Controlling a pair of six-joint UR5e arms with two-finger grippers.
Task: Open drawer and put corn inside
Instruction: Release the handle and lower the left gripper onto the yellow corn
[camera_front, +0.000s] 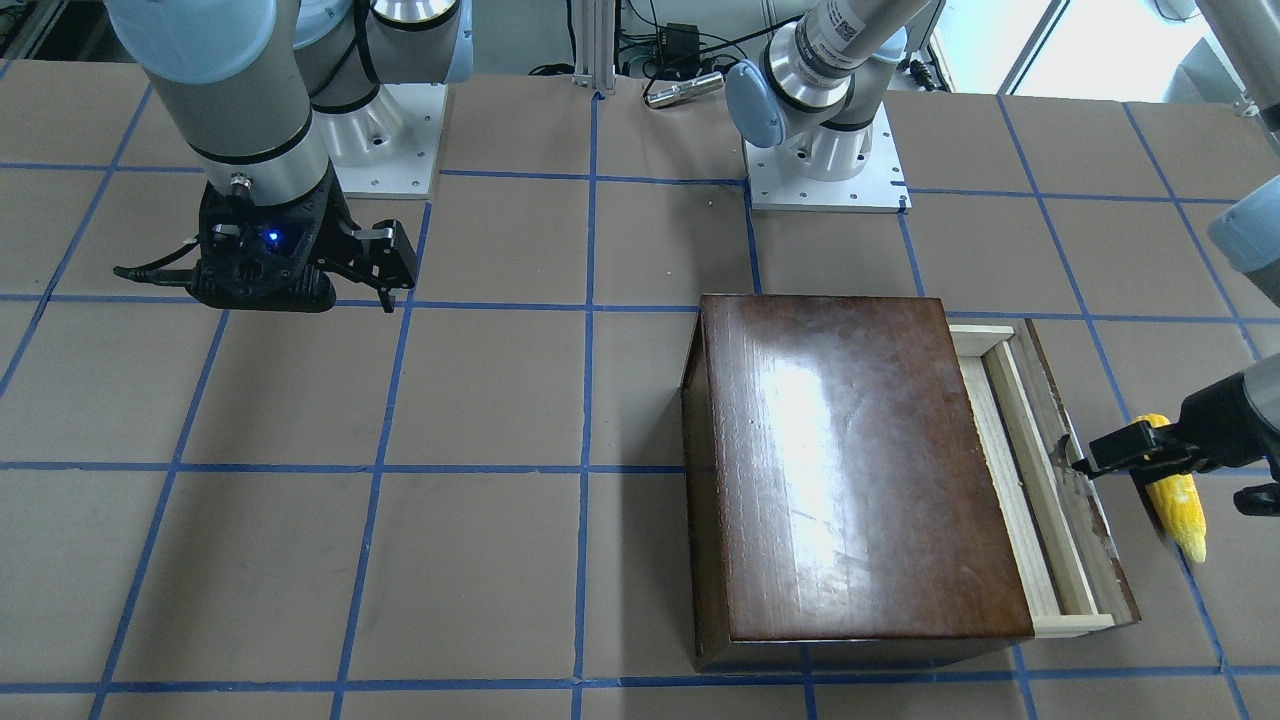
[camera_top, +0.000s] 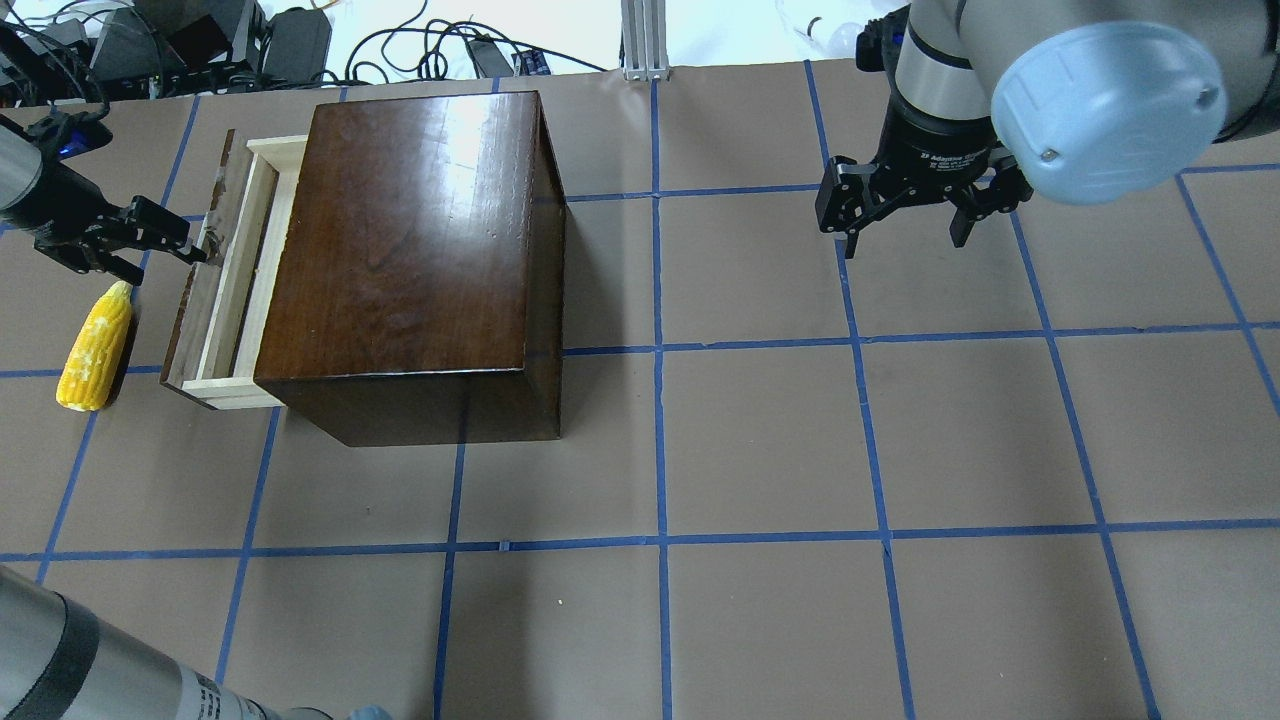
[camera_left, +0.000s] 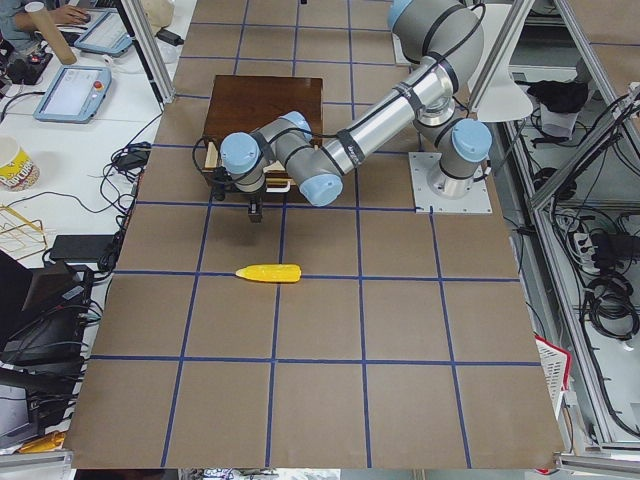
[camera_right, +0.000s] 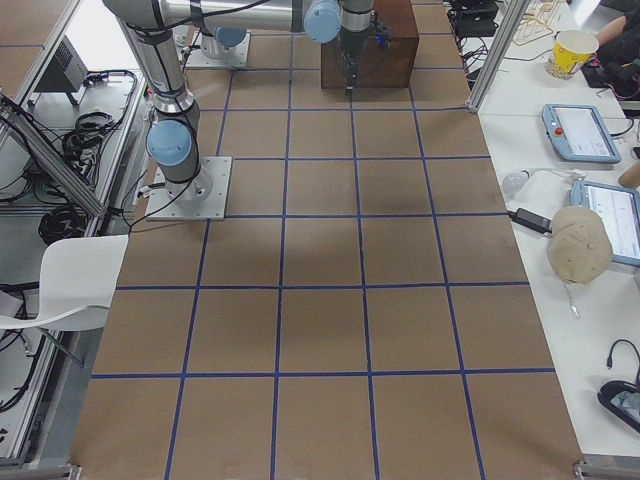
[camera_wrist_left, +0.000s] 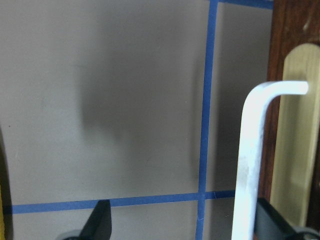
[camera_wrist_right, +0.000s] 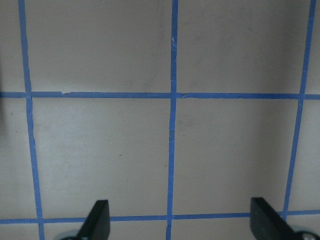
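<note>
The drawer already stands open. So next, my left gripper will leave the drawer's handle and close on the middle of the yellow corn (camera_front: 1171, 486) (camera_wrist_left: 2, 217).
The glossy dark-brown box (camera_top: 410, 250) stands at the table's left. Its drawer (camera_top: 232, 290) is pulled out a short way, and its pale wood tray shows behind the dark front panel (camera_front: 1075, 480). The yellow corn (camera_top: 95, 345) lies on the table just outside the drawer front and also shows in the front-facing view (camera_front: 1180, 505). My left gripper (camera_top: 165, 262) is open. One finger is at the drawer's white metal handle (camera_wrist_left: 250, 160), and the handle sits just inside that finger (camera_wrist_left: 270, 222). My right gripper (camera_top: 905, 240) is open and empty, far from the box.
The table is brown paper with a blue tape grid (camera_top: 660, 350). The arm bases (camera_front: 825, 175) are bolted at the robot's side. Cables and gear (camera_top: 250, 40) lie beyond the table's far edge. My left arm's forearm (camera_top: 90, 660) crosses the near left corner.
</note>
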